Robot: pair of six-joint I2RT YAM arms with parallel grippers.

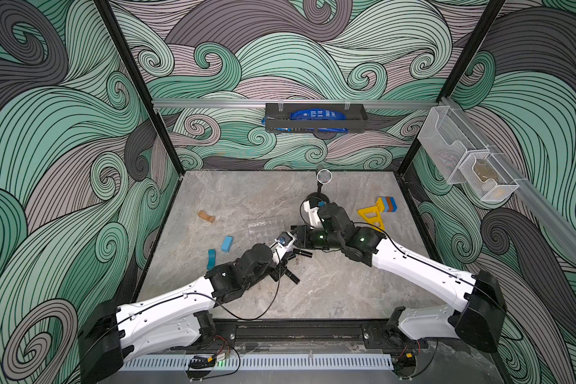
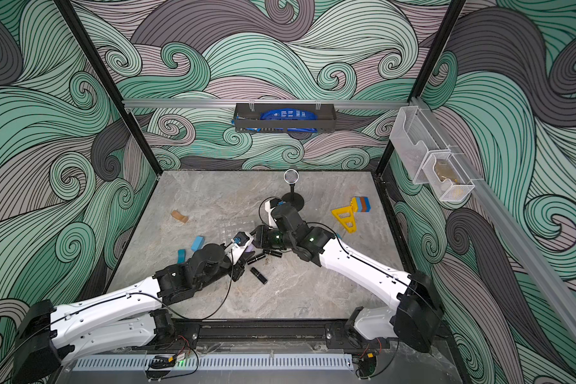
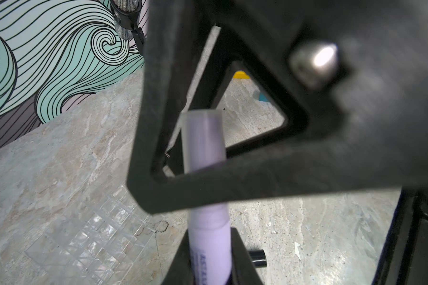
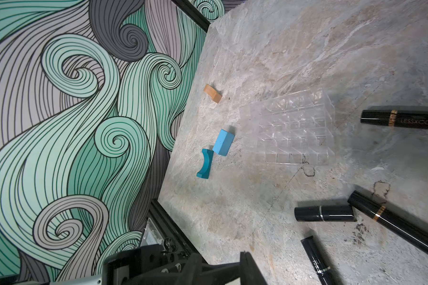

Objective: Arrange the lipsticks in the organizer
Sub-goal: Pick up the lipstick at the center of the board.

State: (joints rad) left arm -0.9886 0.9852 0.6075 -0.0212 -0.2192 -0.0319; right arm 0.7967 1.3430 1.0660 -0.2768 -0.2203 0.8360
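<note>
The lavender tube crosses my right gripper's fingers with its tip poking past them, so my right gripper needs to open, back off and take its upper end (image 3: 203,128).
Several black lipsticks (image 4: 324,213) lie loose on the stone table next to the clear organizer (image 4: 294,128), whose cells look empty. Both top views show them (image 1: 305,253) (image 2: 259,275) just in front of the two grippers. My left gripper (image 3: 210,246) is shut on a pale lavender tube (image 3: 208,237), which stands up between the right gripper's fingers (image 3: 232,177). My right gripper (image 4: 220,264) is slightly open around that tube's upper end. The grippers meet (image 1: 288,247) at the organizer's (image 1: 265,229) near right corner.
A tan block (image 1: 207,216), a blue block (image 1: 226,243) and a teal arch (image 1: 211,258) lie left of the organizer. A yellow toy (image 1: 371,214) and a microphone stand (image 1: 323,178) are at the back right. A dark shelf (image 1: 315,121) and clear plastic bins (image 1: 463,166) hang on the walls.
</note>
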